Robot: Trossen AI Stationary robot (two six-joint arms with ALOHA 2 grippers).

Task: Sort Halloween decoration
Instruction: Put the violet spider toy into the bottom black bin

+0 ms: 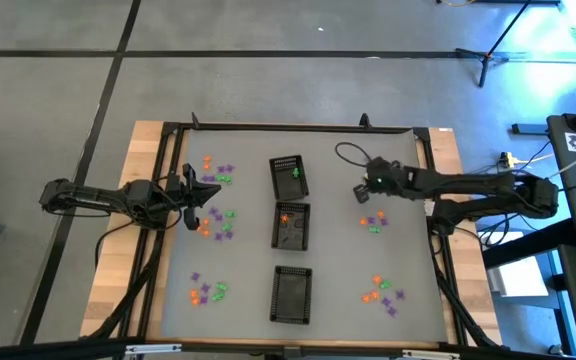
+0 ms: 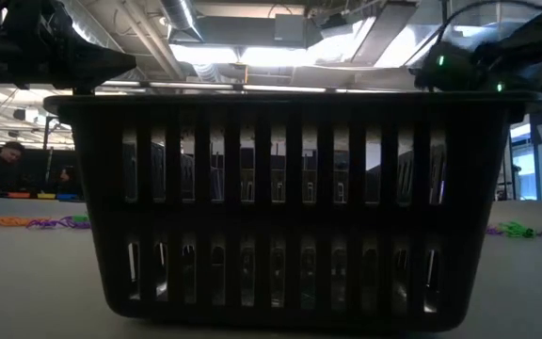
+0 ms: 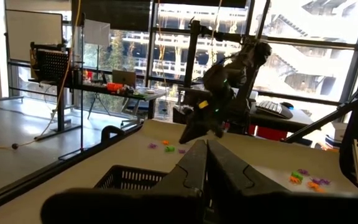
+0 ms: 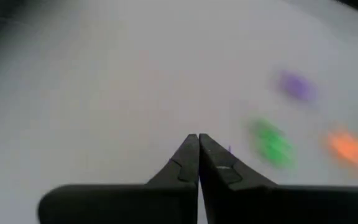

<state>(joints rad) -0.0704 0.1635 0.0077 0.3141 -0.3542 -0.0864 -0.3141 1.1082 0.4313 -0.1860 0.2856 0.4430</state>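
The robot's right gripper should release the purple trinket around the middle of the empty near tray (image 1: pixel 283 298).
The Halloween decoration lies in small clusters of orange, green and purple trinkets on the grey table: three on the left (image 1: pixel 218 172) (image 1: pixel 218 222) (image 1: pixel 208 292) and three on the right (image 1: pixel 373 220) (image 1: pixel 383 292). One green trinket (image 1: pixel 295 174) lies in the far tray and an orange one (image 1: pixel 286 215) in the middle tray. My left gripper (image 1: pixel 203 192) (image 3: pixel 205 149) is shut and empty, held level between the two far left clusters. My right gripper (image 1: pixel 363 192) (image 4: pixel 198 140) is shut and points down at bare table just beyond the right middle cluster, near blurred purple (image 4: pixel 294 84), green (image 4: pixel 271 143) and orange (image 4: pixel 348 146) trinkets.
Three black mesh trays stand in a row down the table's middle: far (image 1: pixel 289 176), middle (image 1: pixel 290 225) and near (image 1: pixel 291 294). The near tray (image 2: pixel 290 207) fills the low view. A black cable (image 1: pixel 348 152) loops by the right arm. A person (image 2: pixel 7 155) sits in the room beyond.
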